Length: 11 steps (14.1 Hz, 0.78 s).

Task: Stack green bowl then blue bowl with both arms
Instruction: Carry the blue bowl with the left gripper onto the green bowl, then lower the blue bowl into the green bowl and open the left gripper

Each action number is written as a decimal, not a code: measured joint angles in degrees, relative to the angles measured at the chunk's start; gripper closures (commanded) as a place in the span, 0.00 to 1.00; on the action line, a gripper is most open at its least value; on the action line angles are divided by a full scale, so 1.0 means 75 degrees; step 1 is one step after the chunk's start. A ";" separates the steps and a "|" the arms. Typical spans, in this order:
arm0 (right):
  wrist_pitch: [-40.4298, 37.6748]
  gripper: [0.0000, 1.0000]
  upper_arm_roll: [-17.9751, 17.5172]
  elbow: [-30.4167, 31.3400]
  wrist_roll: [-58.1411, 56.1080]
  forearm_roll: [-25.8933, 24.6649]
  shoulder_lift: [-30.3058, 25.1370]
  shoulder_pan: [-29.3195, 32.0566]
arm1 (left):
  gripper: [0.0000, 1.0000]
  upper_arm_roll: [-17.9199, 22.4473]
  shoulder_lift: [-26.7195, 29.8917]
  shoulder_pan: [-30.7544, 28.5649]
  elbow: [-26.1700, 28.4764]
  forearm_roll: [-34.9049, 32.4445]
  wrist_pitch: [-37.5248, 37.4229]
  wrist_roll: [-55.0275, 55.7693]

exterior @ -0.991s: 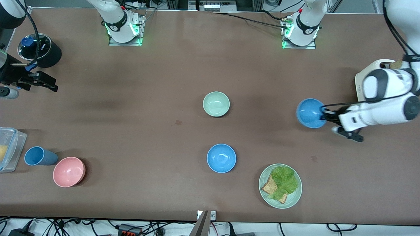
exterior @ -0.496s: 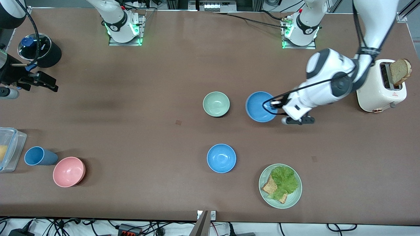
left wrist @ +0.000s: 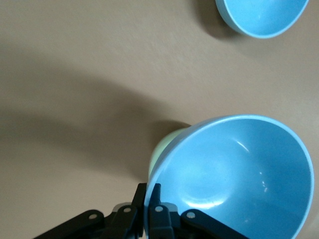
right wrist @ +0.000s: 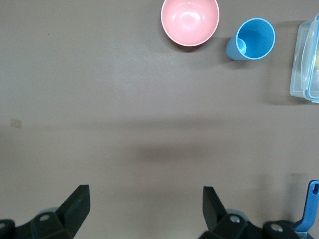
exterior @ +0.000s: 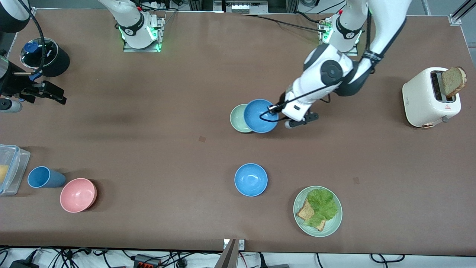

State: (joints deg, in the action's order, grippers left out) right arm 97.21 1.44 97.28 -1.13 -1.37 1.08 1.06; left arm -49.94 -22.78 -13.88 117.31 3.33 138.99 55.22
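Observation:
The robot's left gripper should release the blue bowl inside the green bowl [exterior: 248, 118], so that it nests there on the table. The blue bowl is now tilted over the table's middle.
My left gripper [exterior: 275, 109] is shut on the rim of a blue bowl [exterior: 260, 115] and holds it tilted over the table's middle. The bowl overlaps the green bowl [exterior: 235, 118], which stands on the table and shows only as a crescent. In the left wrist view my left gripper [left wrist: 148, 191] pinches the blue bowl's [left wrist: 234, 174] rim, with a sliver of the green bowl [left wrist: 162, 149] under it. A second blue bowl [exterior: 251, 179] stands nearer the front camera and also shows in the left wrist view [left wrist: 261, 15]. My right gripper [exterior: 50, 93] waits open and empty at the right arm's end of the table; it also shows in the right wrist view [right wrist: 144, 191].
A pale green plate [exterior: 299, 222] with lettuce and toast lies near the second blue bowl. A toaster [exterior: 427, 96] stands at the left arm's end. A pink bowl [exterior: 78, 194], a blue cup [exterior: 44, 177], a clear container [exterior: 11, 169] and a black pot [exterior: 46, 56] are at the right arm's end.
My left arm has carried the blue bowl from the left arm's end toward the table's middle; it now partly covers the green bowl. The right arm has not moved.

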 measured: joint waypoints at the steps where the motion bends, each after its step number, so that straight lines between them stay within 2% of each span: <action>1: 0.0000 0.00 -0.0001 0.0000 -0.0001 0.0000 0.0000 -0.0001 | 0.99 0.0012 -0.0056 0.0113 0.0001 -0.0007 0.0106 0.0138; 3: 0.0000 0.00 -0.0001 0.0000 -0.0003 0.0000 0.0000 -0.0002 | 0.99 0.0138 -0.0158 0.0431 0.0011 -0.0291 0.0243 0.0556; 8: 0.0000 0.00 -0.0001 0.0000 -0.0007 0.0000 0.0000 -0.0002 | 0.99 0.0470 -0.0681 0.1050 0.0042 -0.2307 0.0597 0.2481; 11: 0.0000 0.00 -0.0001 0.0000 -0.0008 0.0000 0.0000 -0.0002 | 0.99 0.0485 -0.0911 0.1129 0.0042 -0.2560 0.0881 0.2867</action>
State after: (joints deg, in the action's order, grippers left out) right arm 97.21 1.43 97.28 -1.19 -1.37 1.08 1.04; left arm -46.30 -29.61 -5.42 117.63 -15.87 145.60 76.72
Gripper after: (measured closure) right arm 0.000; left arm 0.947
